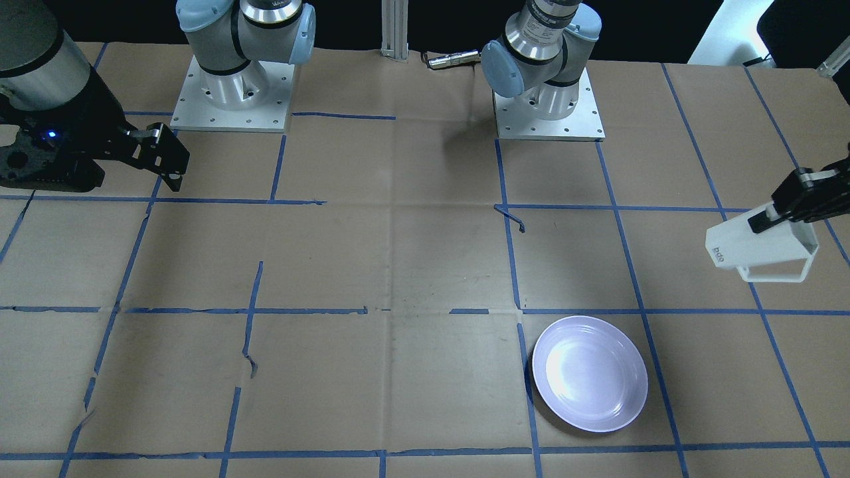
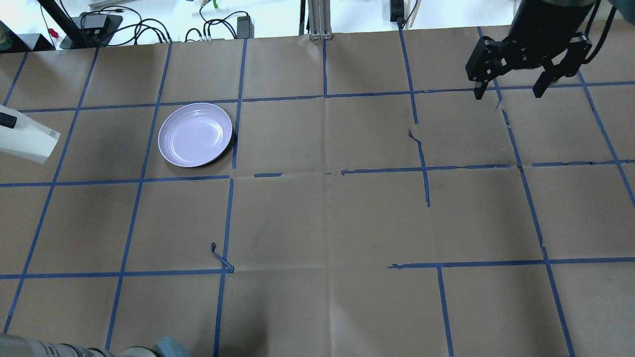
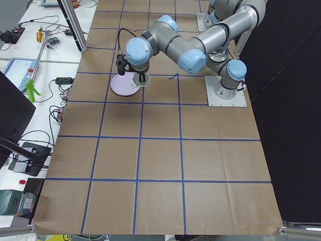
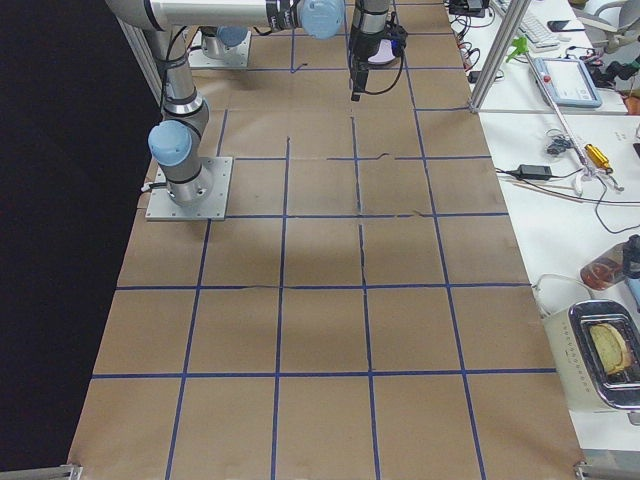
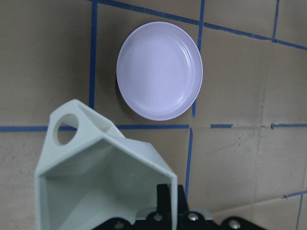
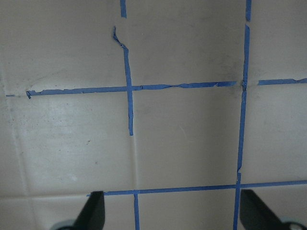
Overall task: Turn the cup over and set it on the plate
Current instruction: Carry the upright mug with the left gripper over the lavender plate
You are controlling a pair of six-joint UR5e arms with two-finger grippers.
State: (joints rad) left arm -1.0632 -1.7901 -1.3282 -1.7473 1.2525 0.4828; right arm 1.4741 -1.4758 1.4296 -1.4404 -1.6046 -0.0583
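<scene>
The robot's left gripper will release the white faceted cup on the middle of the pale lavender plate (image 1: 594, 371) (image 5: 159, 73).
My left gripper (image 1: 775, 214) is shut on the white faceted cup (image 1: 760, 244) and holds it in the air on its side. The cup's marked base points toward the table's middle and its thin handle hangs below. The cup also shows at the left edge of the overhead view (image 2: 27, 141). In the left wrist view I look into the cup's open mouth (image 5: 103, 184), with the pale lavender plate (image 5: 159, 76) on the table beyond it. The plate (image 1: 590, 374) lies empty, apart from the cup. My right gripper (image 2: 510, 92) is open and empty, far from both.
The table is covered in brown paper with a blue tape grid (image 2: 325, 173). Both arm bases (image 1: 232, 93) stand at the robot's edge. Cables and gear (image 2: 99, 22) lie beyond the far edge.
</scene>
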